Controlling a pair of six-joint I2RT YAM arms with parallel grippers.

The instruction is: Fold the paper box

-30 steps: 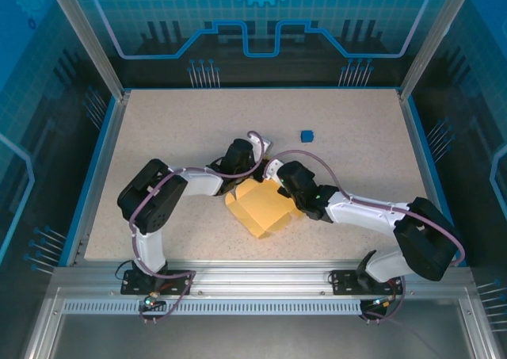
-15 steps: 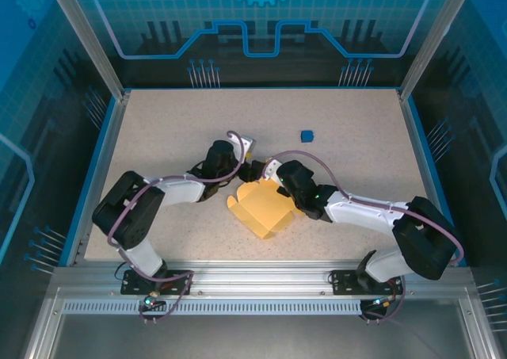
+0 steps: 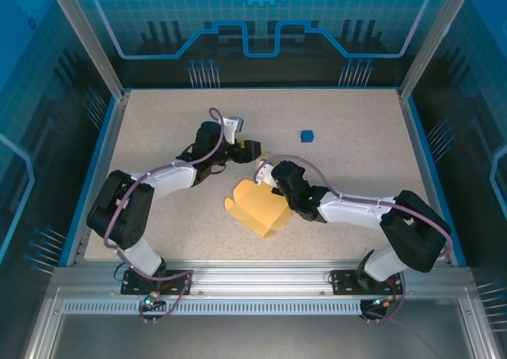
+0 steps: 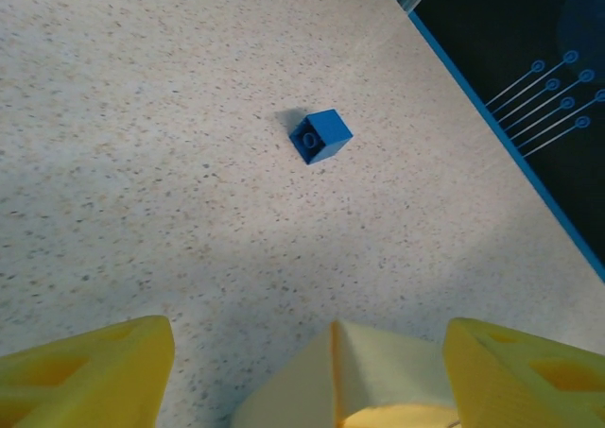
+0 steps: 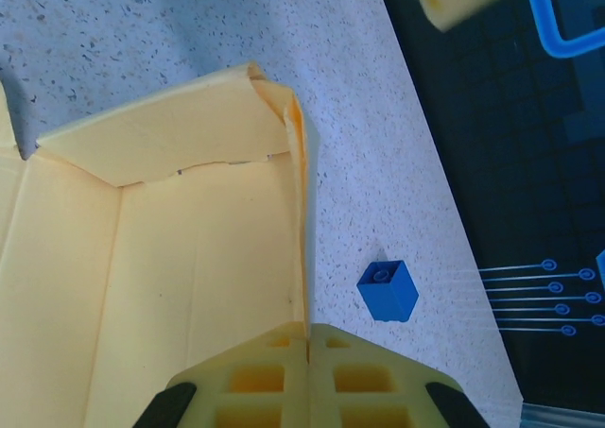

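My left gripper is hanging open beyond the far corner of the paper box. It should back off and then pinch the box side's top edge [image 5: 184, 92] next to that corner.
The paper box [image 3: 258, 208] is a pale yellow, partly folded sheet lying in the middle of the table, with raised walls meeting at a corner. In the right wrist view the paper box [image 5: 189, 258] is open-topped, and my right gripper [image 5: 307, 338] is shut on the top edge of its upright wall. From above, the right gripper [image 3: 266, 175] sits at the box's far corner. My left gripper [image 3: 247, 147] hovers just beyond the box, open and holding nothing. In the left wrist view a box corner [image 4: 373, 376] pokes up between the spread fingers of the left gripper [image 4: 310, 338].
A small blue cube [image 3: 307, 135] lies on the speckled table, far right of the box; it also appears as the blue cube [image 4: 319, 135] and the blue cube [image 5: 388, 289]. Blue rails edge the table [image 3: 158, 121].
My left gripper has opened and drawn back from the box toward the far left. The right gripper has stayed shut on the box wall, shifting slightly left with it.
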